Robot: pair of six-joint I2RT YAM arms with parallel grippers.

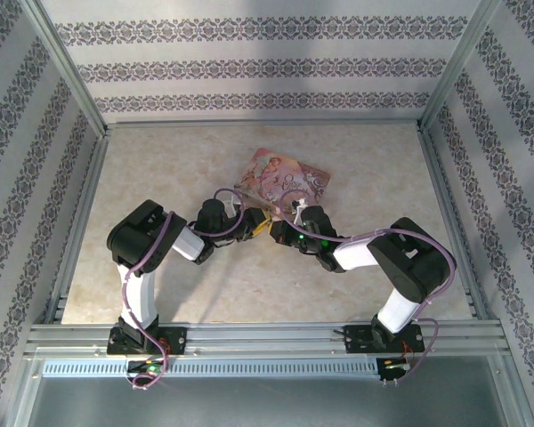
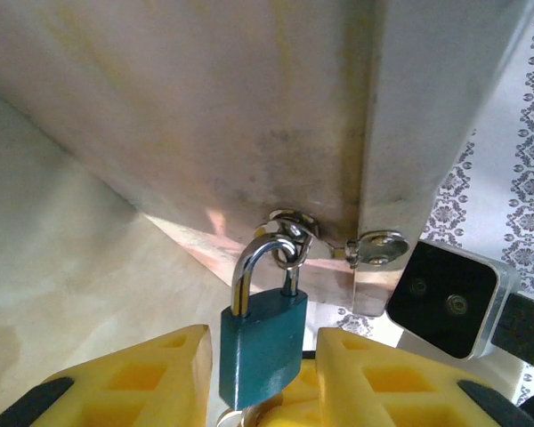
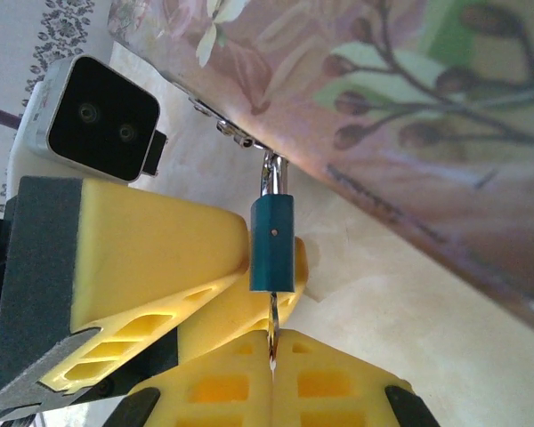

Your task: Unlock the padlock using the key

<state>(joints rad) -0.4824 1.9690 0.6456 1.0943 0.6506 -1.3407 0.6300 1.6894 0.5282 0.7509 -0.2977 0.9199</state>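
Observation:
I can see the padlock hanging loose between my left gripper's open fingers, so next I clamp it with my left gripper before my right gripper takes the key (image 3: pixel 273 318) from another angle.
The padlock (image 2: pixel 260 342) has a blue-teal body and a silvery shackle hooked through a metal clasp (image 2: pixel 294 227) on the pink illustrated box (image 3: pixel 383 98). It hangs off the box's edge. My left gripper (image 2: pixel 262 347) is open, its yellow fingers (image 2: pixel 151 374) flanking the padlock body with a narrow gap on each side. My right gripper (image 3: pixel 271 342) is shut on the key (image 3: pixel 271 325), whose blade runs up into the underside of the padlock (image 3: pixel 273 242). In the top view both grippers, left (image 1: pixel 254 227) and right (image 1: pixel 280 229), meet at the near edge of the box (image 1: pixel 285 178).
The box lies flat on the beige table (image 1: pixel 178 169) at mid-depth. Patterned walls and metal rails (image 1: pixel 249 334) enclose the table. The two wrists crowd each other, and the right arm's camera housing (image 2: pixel 445 298) sits close beside my left fingers.

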